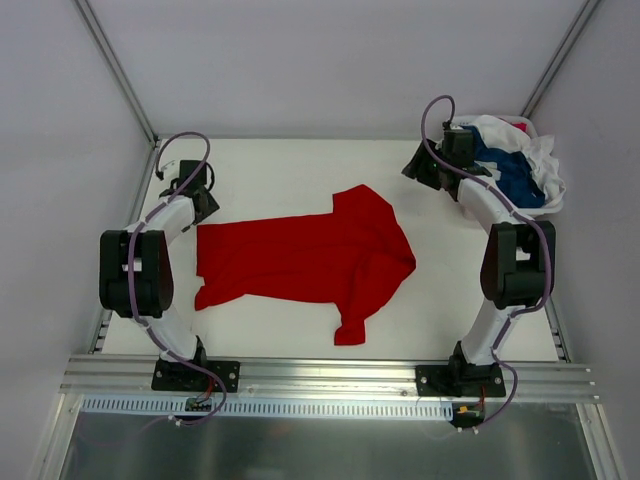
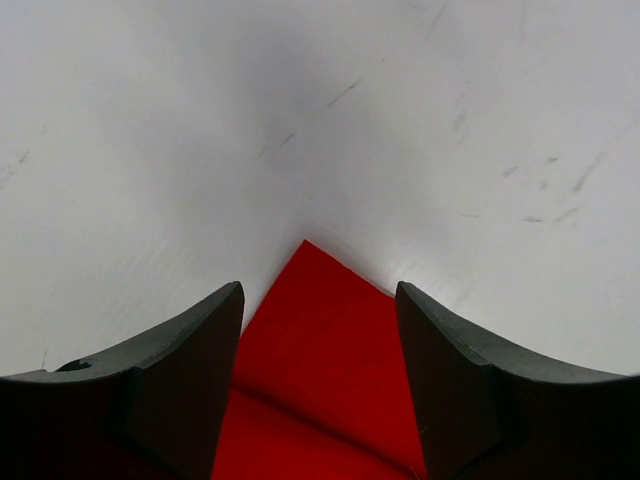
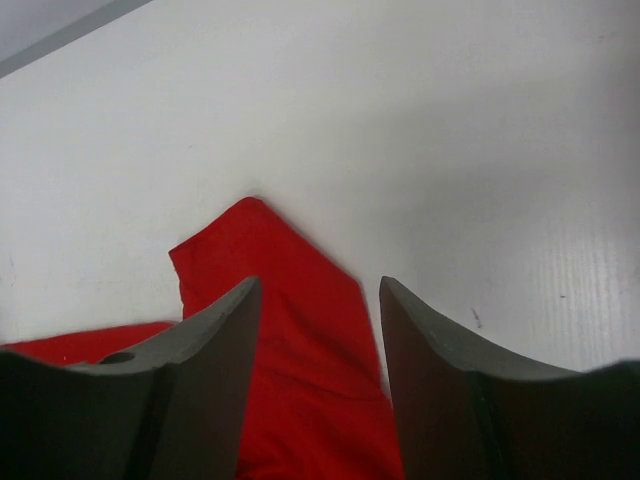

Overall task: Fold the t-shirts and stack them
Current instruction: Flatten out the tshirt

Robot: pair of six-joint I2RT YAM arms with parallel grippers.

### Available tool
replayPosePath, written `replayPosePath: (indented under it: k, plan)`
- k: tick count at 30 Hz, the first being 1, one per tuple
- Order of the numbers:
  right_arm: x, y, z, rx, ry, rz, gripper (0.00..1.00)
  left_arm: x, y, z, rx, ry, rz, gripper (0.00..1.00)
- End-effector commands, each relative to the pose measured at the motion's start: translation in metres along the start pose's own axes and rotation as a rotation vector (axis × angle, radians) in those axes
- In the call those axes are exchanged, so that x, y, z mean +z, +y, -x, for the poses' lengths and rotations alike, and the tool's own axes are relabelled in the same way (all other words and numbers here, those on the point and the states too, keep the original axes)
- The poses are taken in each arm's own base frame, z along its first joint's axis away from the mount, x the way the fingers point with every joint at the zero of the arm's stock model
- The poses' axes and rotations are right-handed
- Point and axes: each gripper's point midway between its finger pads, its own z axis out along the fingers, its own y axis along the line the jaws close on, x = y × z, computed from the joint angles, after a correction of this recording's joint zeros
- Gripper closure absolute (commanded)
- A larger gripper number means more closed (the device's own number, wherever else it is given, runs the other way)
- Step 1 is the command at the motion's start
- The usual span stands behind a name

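Note:
My right gripper should close next on the far shoulder (image 1: 390,209) (image 3: 358,286) of the red t-shirt, where its far sleeve starts.
A bright red t-shirt (image 1: 300,262) lies spread flat across the middle of the white table, with its sleeves at the right end. My left gripper (image 1: 204,206) hangs over the shirt's far left corner. In the left wrist view that red corner (image 2: 320,350) lies on the table between the open fingers of the left gripper (image 2: 319,290). My right gripper (image 1: 413,167) is at the back right, just beyond the shirt. It (image 3: 320,282) is open, and the wrist view shows a red sleeve (image 3: 300,330) between its fingers. Dark blue and white t-shirts (image 1: 515,170) are heaped at the back right corner.
White walls with metal posts close in the table (image 1: 280,170) on the left, back and right. An aluminium rail (image 1: 330,375) carrying both arm bases runs along the near edge. The right arm's elbow stands next to the heap of shirts.

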Motion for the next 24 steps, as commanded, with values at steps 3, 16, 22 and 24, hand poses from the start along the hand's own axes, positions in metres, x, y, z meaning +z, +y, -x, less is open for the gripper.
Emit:
replayPosePath:
  k: [3,16,22,24]
  plan:
    - [-0.007,-0.002,0.031,0.031,-0.054,0.042,0.46,0.018,0.014,-0.004,-0.005,0.085,0.021,0.38]
    - [-0.011,-0.003,0.034,0.044,-0.067,0.064,0.47,0.025,-0.015,-0.009,-0.006,0.170,-0.083,0.42]
    - [-0.016,-0.002,0.038,0.046,-0.077,0.071,0.47,0.028,-0.015,-0.017,-0.011,0.203,-0.081,0.43]
    - [-0.018,-0.003,0.040,0.049,-0.083,0.070,0.47,0.030,-0.014,-0.022,-0.012,0.224,-0.074,0.43]
